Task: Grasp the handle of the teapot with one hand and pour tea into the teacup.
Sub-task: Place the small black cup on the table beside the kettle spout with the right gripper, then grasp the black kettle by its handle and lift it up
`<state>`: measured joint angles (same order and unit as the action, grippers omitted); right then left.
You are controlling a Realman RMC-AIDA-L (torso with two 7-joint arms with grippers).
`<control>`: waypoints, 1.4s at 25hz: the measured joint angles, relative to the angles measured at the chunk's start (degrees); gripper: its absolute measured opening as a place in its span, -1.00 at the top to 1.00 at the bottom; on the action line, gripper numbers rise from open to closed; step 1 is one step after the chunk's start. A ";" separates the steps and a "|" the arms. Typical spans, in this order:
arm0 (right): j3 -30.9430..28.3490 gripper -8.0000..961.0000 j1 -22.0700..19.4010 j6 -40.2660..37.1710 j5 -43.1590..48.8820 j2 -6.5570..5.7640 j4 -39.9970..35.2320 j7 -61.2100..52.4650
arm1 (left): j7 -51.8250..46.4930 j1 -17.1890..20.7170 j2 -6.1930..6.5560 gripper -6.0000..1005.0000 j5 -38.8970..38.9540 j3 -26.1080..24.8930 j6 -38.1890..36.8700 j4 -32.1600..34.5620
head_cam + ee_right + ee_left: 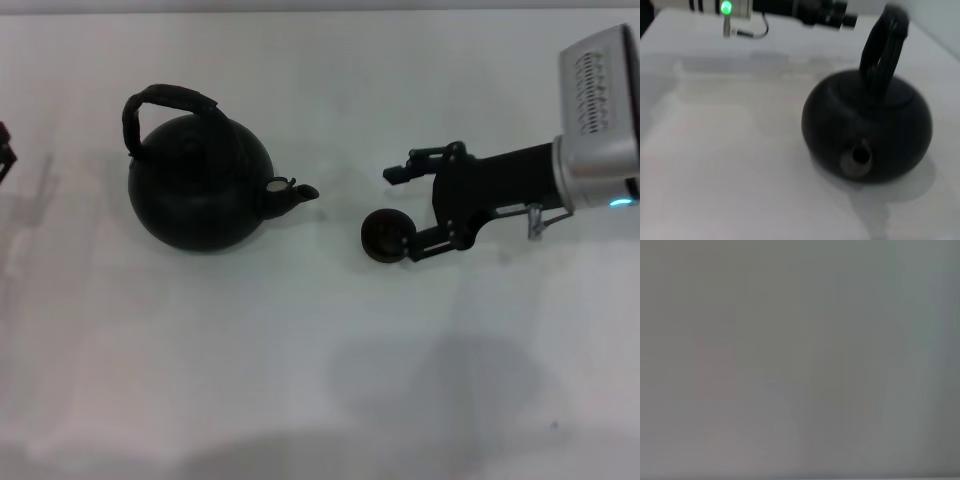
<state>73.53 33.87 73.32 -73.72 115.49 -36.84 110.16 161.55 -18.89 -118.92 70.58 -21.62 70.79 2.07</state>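
The teapot has its spout on one side, and on the side away from it my left gripper should close on the upright part of the handle (131,135).
The matte-black teapot (200,185) stands on the white table left of centre, its stubby spout (295,192) pointing right toward the teacup. Its arched black handle (165,105) rises over the top. In the right wrist view the teapot (870,125) faces me spout-first, with the handle (885,47) upright. The small dark teacup (385,237) sits right of the spout. My right gripper (400,212) is open, its lower finger (425,243) beside the cup's rim and its upper finger well apart from it. Only a dark sliver of my left gripper (5,150) shows at the left edge.
The white table (300,380) spreads around both objects. My left arm (726,7), with a green light, lies beyond the teapot in the right wrist view. The left wrist view shows only a blank grey surface.
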 joint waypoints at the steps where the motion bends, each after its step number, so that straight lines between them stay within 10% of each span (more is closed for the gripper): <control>1: -1.73 -0.81 -0.55 1.03 -0.06 -0.09 -0.64 -0.01 | 0.00 0.18 0.00 -0.72 -0.72 0.00 0.51 0.00; 12: -5.17 -0.81 -2.26 -0.56 0.24 -0.18 -0.87 1.17 | -0.18 5.09 -0.09 -0.72 -10.51 0.00 18.48 -0.07; 35: -4.65 -0.79 -3.20 -0.81 -0.08 0.14 -0.65 1.20 | -4.66 -1.70 -0.03 -0.72 -18.70 -0.05 8.61 -1.75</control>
<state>68.88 30.67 72.51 -73.80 115.63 -37.49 111.36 156.89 -20.59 -118.95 51.88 -21.68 79.40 0.31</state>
